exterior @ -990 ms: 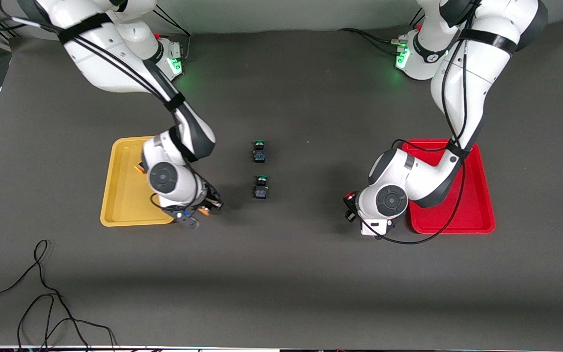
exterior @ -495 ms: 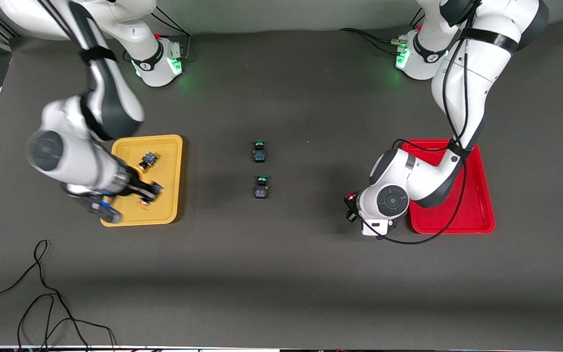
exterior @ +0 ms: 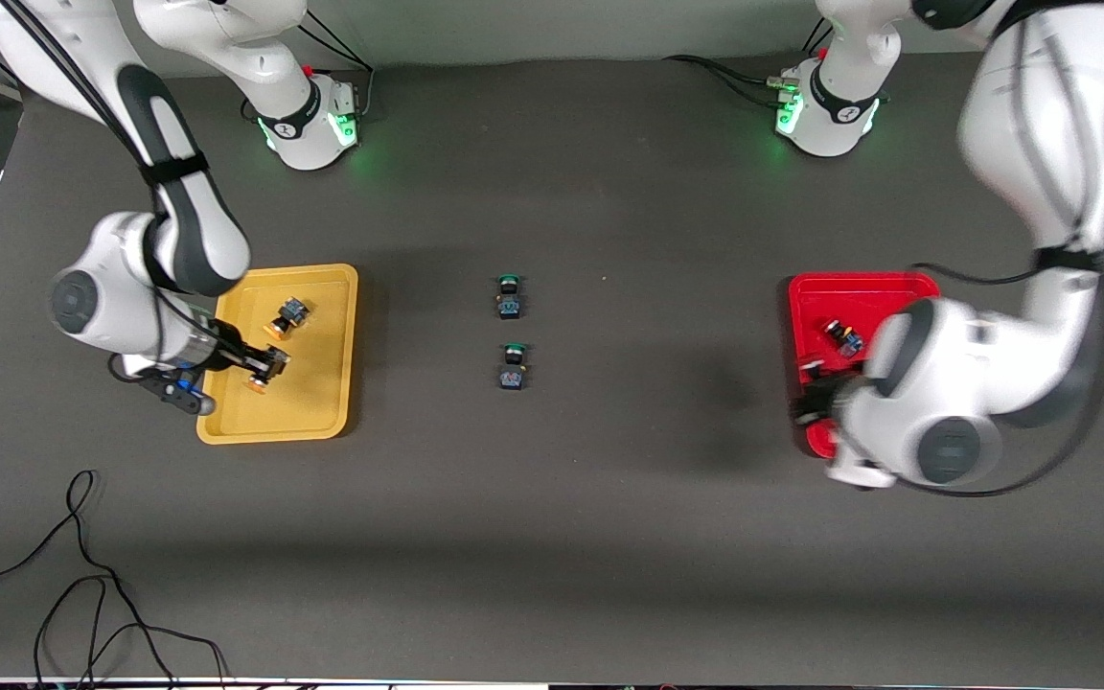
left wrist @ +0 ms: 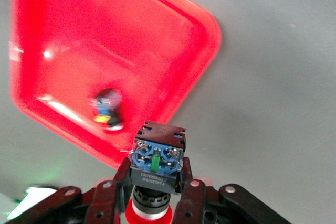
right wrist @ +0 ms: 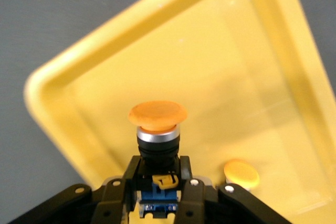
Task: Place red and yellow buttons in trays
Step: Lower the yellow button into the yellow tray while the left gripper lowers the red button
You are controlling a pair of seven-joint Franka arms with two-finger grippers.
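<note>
The robot's left gripper needs to release the red button in the middle of the red tray (exterior: 889, 364) (left wrist: 97, 65), next to the other red button.
My right gripper (exterior: 266, 368) hangs over the yellow tray (exterior: 322, 402), shut on a yellow button (right wrist: 157, 113) whose orange-yellow cap points away from the wrist. A second yellow button (exterior: 288, 314) lies in that tray, farther from the front camera; its cap (right wrist: 241, 173) shows in the right wrist view. My left gripper (exterior: 811, 401) is over the edge of the red tray (exterior: 883, 287) that faces the table's middle, shut on a red button (left wrist: 157, 156) by its black-and-blue body. Another red button (exterior: 844, 337) lies inside the red tray (left wrist: 105, 30).
Two green-capped switches (exterior: 509, 295) (exterior: 512, 367) stand on the dark mat midway between the trays. A loose black cable (exterior: 82, 575) lies near the front edge at the right arm's end of the table. Both arm bases sit along the back edge.
The right arm swung from beside the yellow tray's corner to over the tray, carrying the yellow button. The left arm moved from the mat beside the red tray to over its edge with the red button.
</note>
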